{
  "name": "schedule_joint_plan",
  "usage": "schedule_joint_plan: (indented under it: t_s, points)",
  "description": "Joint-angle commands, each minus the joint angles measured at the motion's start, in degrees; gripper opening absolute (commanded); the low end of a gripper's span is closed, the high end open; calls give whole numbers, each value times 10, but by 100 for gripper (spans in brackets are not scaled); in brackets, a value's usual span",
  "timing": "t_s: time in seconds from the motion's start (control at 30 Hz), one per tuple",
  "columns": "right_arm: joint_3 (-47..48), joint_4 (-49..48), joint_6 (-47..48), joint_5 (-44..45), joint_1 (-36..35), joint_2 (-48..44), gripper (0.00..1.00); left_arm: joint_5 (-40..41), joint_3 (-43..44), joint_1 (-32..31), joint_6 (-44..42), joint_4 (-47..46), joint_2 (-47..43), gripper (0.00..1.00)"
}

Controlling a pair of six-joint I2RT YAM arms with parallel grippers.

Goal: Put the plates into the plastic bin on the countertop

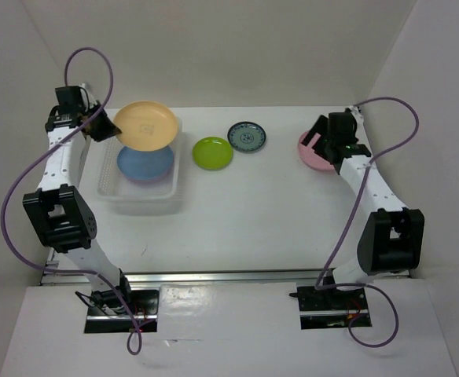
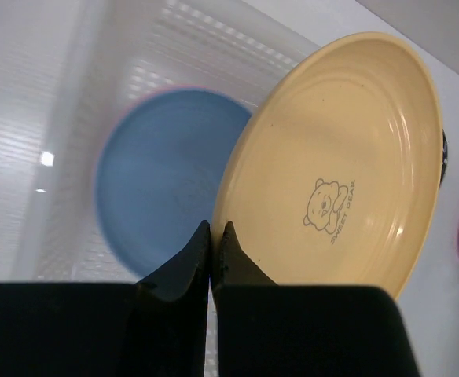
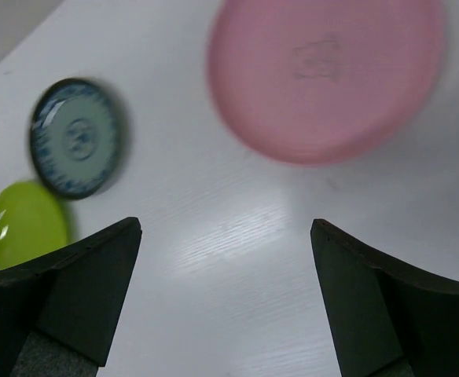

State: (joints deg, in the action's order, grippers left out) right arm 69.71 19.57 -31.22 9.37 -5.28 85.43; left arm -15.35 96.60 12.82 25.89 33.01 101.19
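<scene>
Next, my right gripper grabs the pink plate by its outer rim point(image 1: 337, 163) point(image 3: 442, 59), on the side facing away from the dark teal patterned plate.
My left gripper point(image 1: 106, 129) point(image 2: 216, 228) is shut on the rim of the orange-yellow plate point(image 1: 146, 126) point(image 2: 339, 157), holding it tilted above the plastic bin point(image 1: 113, 188) point(image 2: 206, 39). A blue plate point(image 1: 145, 162) point(image 2: 167, 181) lies in the bin, with the edge of another plate showing beneath it. On the countertop point(image 1: 261, 212) lie the lime green plate point(image 1: 212, 152) point(image 3: 25, 224), the dark teal patterned plate point(image 1: 247, 137) point(image 3: 76, 137) and a pink plate point(image 1: 312, 154) point(image 3: 324, 78). My right gripper point(image 1: 324, 141) point(image 3: 225, 228) hangs open above the countertop just short of the pink plate, holding nothing.
White walls close in the countertop at the back and on both sides. A metal rail point(image 1: 229, 276) runs along the front edge. Purple cables point(image 1: 96, 59) loop off both arms.
</scene>
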Motion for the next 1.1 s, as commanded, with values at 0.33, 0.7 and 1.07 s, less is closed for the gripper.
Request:
schedule_joint_plan:
  t_s: [0.33,0.7,1.07]
  points:
    - [-7,-24,-9,7,108,116,95,52,-26,41,-1,7,61,0]
    - [7,-42,8,-7,113,183,88,125,31,-1,-25,78,97,77]
    - [34,-54,3,29,119,249,80,165,121,-84,-42,111,6,93]
